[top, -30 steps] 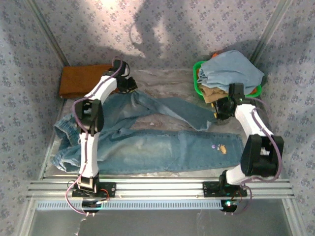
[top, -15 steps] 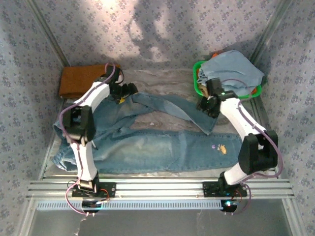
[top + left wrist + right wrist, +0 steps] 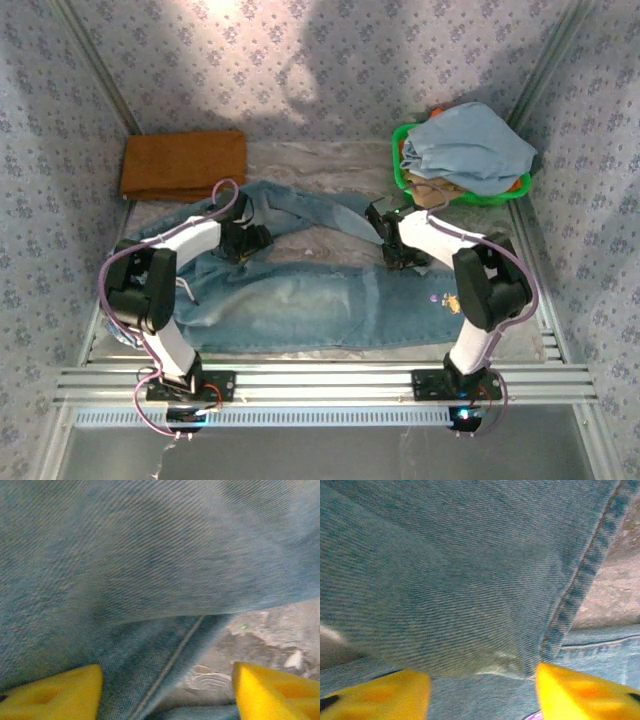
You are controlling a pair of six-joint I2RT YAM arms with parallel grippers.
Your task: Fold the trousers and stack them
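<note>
The back leg slants short of the front leg's hem. I will pinch the crotch seam (image 3: 172, 659) with my left gripper while my right gripper pulls the back leg straight.
The trousers (image 3: 320, 300) lie spread on the table, with one leg along the front and the other slanting across the back towards the right. My left gripper (image 3: 245, 242) is down on the slanting leg near the crotch. My right gripper (image 3: 395, 252) is down near that leg's far end. In the left wrist view the left gripper (image 3: 165, 695) is open, its yellow fingers (image 3: 50, 697) wide apart over a denim seam and bare table. In the right wrist view the right gripper (image 3: 482, 690) is open too, with a fold of denim (image 3: 470, 605) between its yellow fingers (image 3: 580, 690).
An orange-brown folded garment (image 3: 183, 163) lies at the back left. A green basket (image 3: 400, 165) at the back right holds a pale grey-blue garment (image 3: 470, 145). Patterned walls close in both sides and the back. A metal rail (image 3: 320, 380) runs along the front.
Both arms have swung from the back of the table towards the front and come down onto the slanting leg. The right arm also moved left, away from the basket.
</note>
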